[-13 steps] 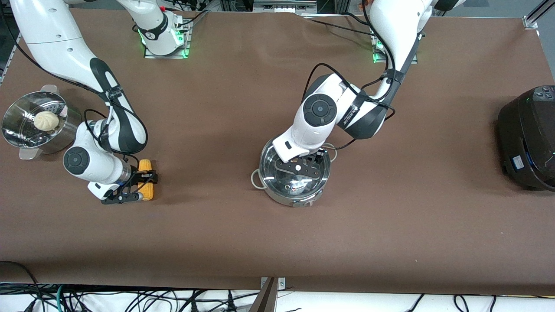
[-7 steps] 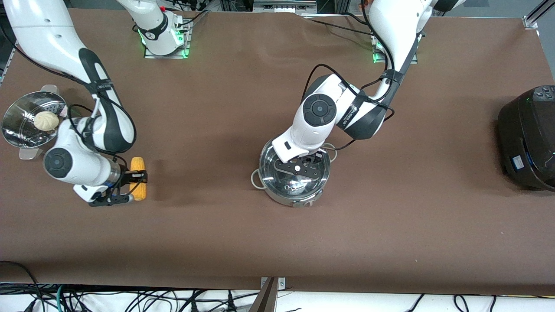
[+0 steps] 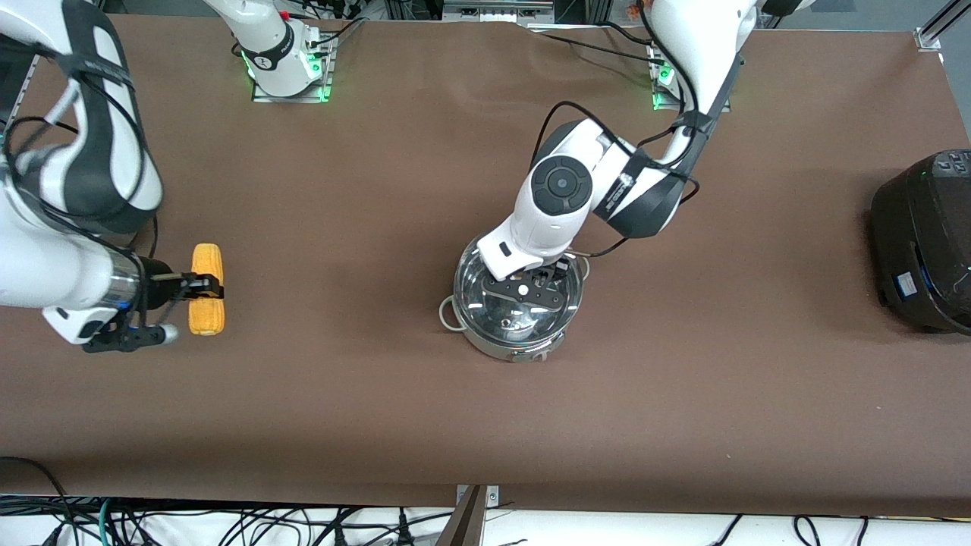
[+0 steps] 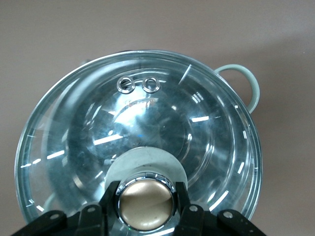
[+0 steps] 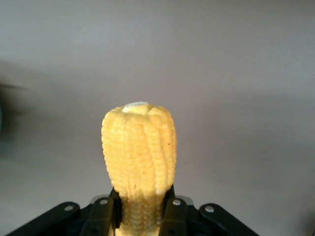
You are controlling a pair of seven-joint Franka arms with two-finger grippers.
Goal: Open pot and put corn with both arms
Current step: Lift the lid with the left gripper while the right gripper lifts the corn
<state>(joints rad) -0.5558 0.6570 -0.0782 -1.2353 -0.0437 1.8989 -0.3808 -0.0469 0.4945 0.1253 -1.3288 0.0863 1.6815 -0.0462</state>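
Note:
The robot's right gripper will release the yellow corn inside the shiny steel pot (image 3: 512,299), across the middle of the pot's bottom. The corn is held level over the table now.
The shiny steel pot (image 3: 485,343) stands mid-table with its clear glass lid (image 4: 147,118) over it. My left gripper (image 3: 529,291) is shut on the lid's metallic knob (image 4: 146,204), one finger on each side of it. I cannot tell whether the lid has left the rim. One loop handle (image 4: 244,84) of the pot shows past the lid's edge. My right gripper (image 3: 199,288) is shut on the yellow corn (image 3: 206,300) at its middle and holds it level, up over the table at the right arm's end. In the right wrist view the corn (image 5: 139,147) sticks out from between the fingers (image 5: 104,216).
A big black rice cooker (image 3: 924,241) sits at the left arm's end of the table. The right arm's bulky forearm (image 3: 53,258) hangs over the table edge at its own end. Bare brown cloth (image 3: 341,303) lies between the corn and the pot.
The right gripper has closed on the corn and risen with it, drifting toward the right arm's end. The left gripper has closed on the lid's knob and the left arm has shifted slightly.

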